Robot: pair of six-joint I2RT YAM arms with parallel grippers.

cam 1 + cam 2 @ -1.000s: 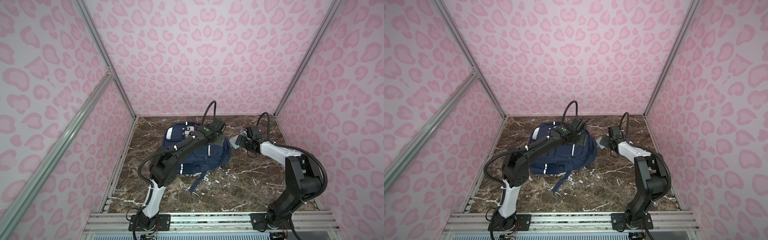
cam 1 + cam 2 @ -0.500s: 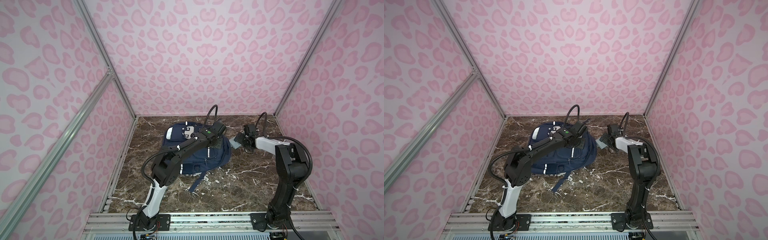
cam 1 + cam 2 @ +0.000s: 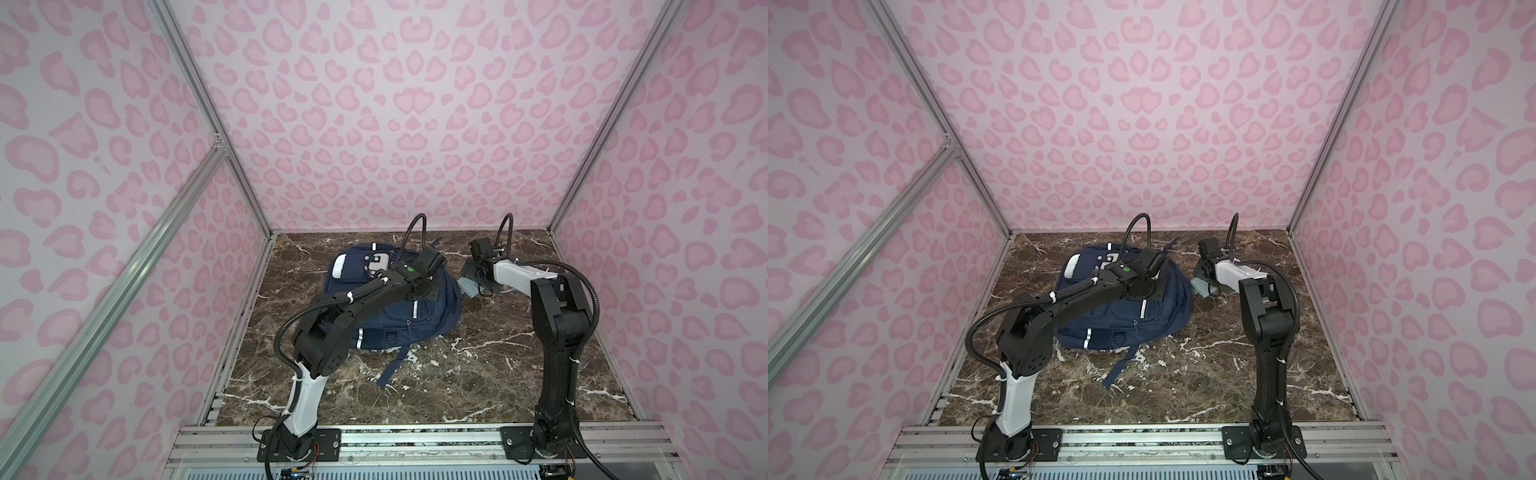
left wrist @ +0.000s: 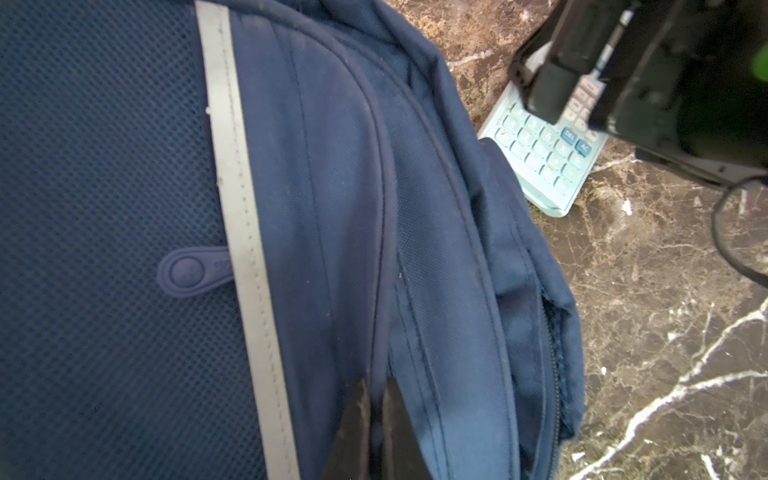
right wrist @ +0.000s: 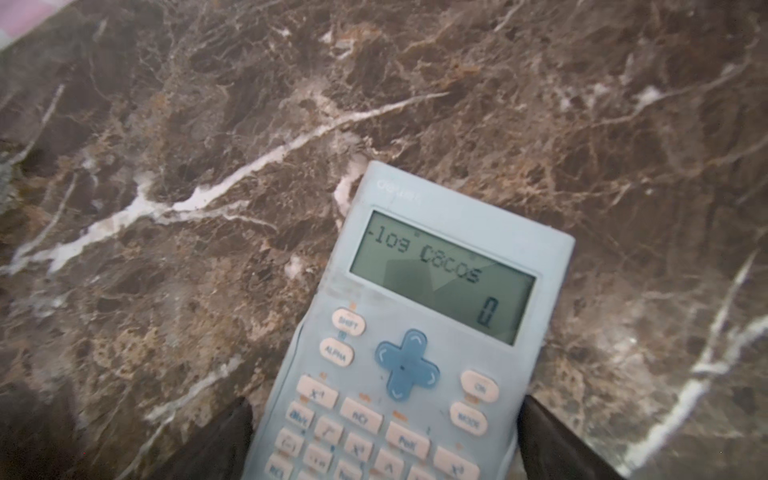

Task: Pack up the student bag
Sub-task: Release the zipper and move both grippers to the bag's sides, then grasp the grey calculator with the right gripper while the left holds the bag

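The bag's opening along the zip is too narrow for the calculator, so I will first take a new grip on the seam [image 4: 386,320] with my left gripper and pull it back.
The navy student bag [image 3: 432,318] [image 3: 1125,328] lies flat at the back of the marble floor. My left gripper [image 3: 424,293] [image 3: 1148,291] presses on its right side. In the left wrist view that gripper [image 4: 376,384] is shut, pinching a seam fold of the bag [image 4: 332,208] beside a partly open zip [image 4: 552,353]. A light-blue calculator [image 3: 466,286] [image 3: 1200,286] [image 5: 440,270] lies just right of the bag, its display lit. My right gripper [image 3: 473,278] [image 5: 382,415] is open, with one finger on either side of the calculator's keypad.
A loose strap [image 3: 395,365] trails from the bag toward the front. A white patch [image 3: 376,262] marks the bag's far end. Pink patterned walls enclose the floor on three sides, and a metal rail [image 3: 415,440] runs along the front.
My left gripper has closed onto the bag's fabric. The right arm's elbow has swung inward and upright while its gripper stayed open around the calculator.
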